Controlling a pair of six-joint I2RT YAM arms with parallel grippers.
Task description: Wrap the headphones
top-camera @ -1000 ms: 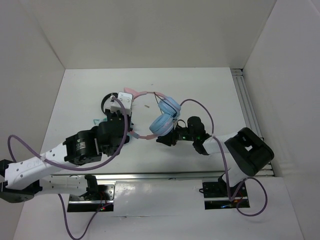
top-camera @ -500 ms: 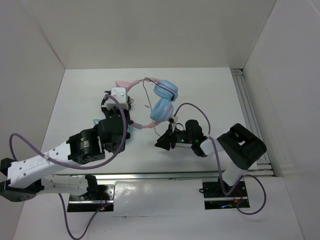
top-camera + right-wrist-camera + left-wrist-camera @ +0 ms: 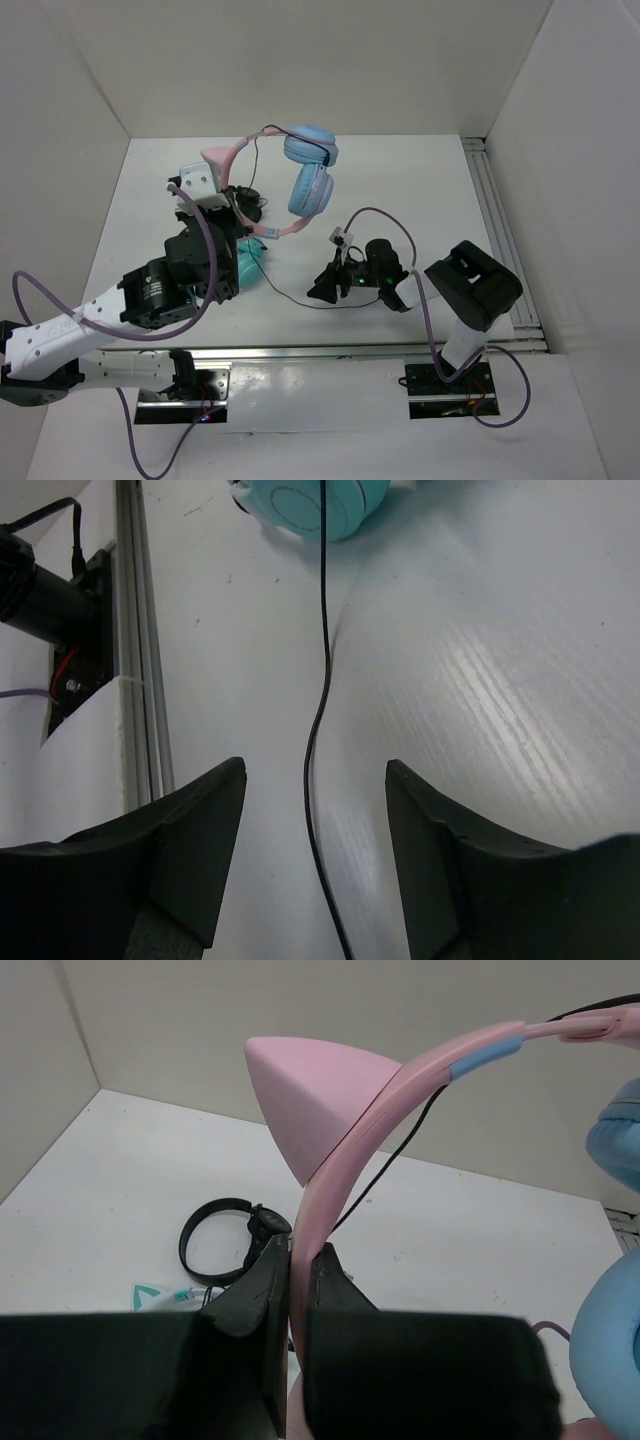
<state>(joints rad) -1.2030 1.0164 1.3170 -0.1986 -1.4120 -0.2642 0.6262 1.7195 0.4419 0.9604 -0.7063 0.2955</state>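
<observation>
My right gripper is to move along the thin black cable next. It will close on the part [image 3: 273,286] [image 3: 326,680] beside the teal headphones.
The headphones [image 3: 300,180] have a pink headband with a pink cat ear [image 3: 315,1100] and light blue ear cups [image 3: 310,188]. My left gripper [image 3: 298,1260] is shut on the pink headband [image 3: 305,1230] and holds the headphones up above the table. Their thin black cable [image 3: 318,730] lies on the table and runs between the open fingers of my right gripper [image 3: 315,780], which is low over the table near the middle [image 3: 325,288]. The jaws stand wide on either side of the cable without touching it.
Teal cat-ear headphones [image 3: 248,262] lie on the table under my left arm; they also show in the right wrist view [image 3: 310,500]. Small all-black headphones [image 3: 225,1245] lie at the left back. An aluminium rail [image 3: 140,650] runs along the near edge.
My left gripper has lifted the headphones up and toward the back of the table. My right gripper has moved left and low over the cable that now trails across the table.
</observation>
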